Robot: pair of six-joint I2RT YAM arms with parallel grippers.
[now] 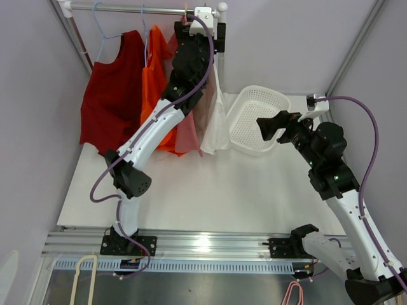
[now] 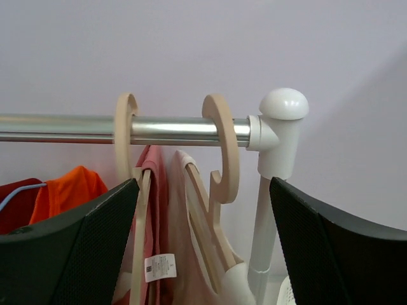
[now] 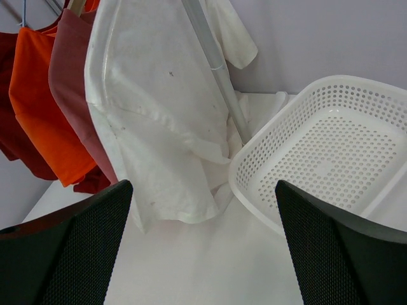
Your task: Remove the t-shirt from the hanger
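The white t-shirt is on the hanger. Next, my right gripper grabs the lower near edge [image 1: 206,133] [image 3: 103,122] of the white t-shirt, because pulling there draws the cloth down from the hanger.
A white t-shirt [image 1: 216,121] hangs on a wooden hanger [image 2: 219,190] at the right end of the rail [image 2: 178,130]; it also shows in the right wrist view [image 3: 159,108]. A pink shirt [image 2: 152,210] hangs on a second wooden hanger just left of it. My left gripper [image 2: 203,254] is open, raised near the rail, its fingers on either side of both hangers' necks without touching. My right gripper [image 3: 200,248] is open and empty above the table, facing the white shirt's hem, next to the basket.
A white perforated basket [image 1: 254,117] sits at the back right of the table. Orange [image 1: 154,89] and dark red [image 1: 114,95] shirts hang further left on the rail. The rail's white post [image 2: 273,190] stands close right of the white shirt's hanger.
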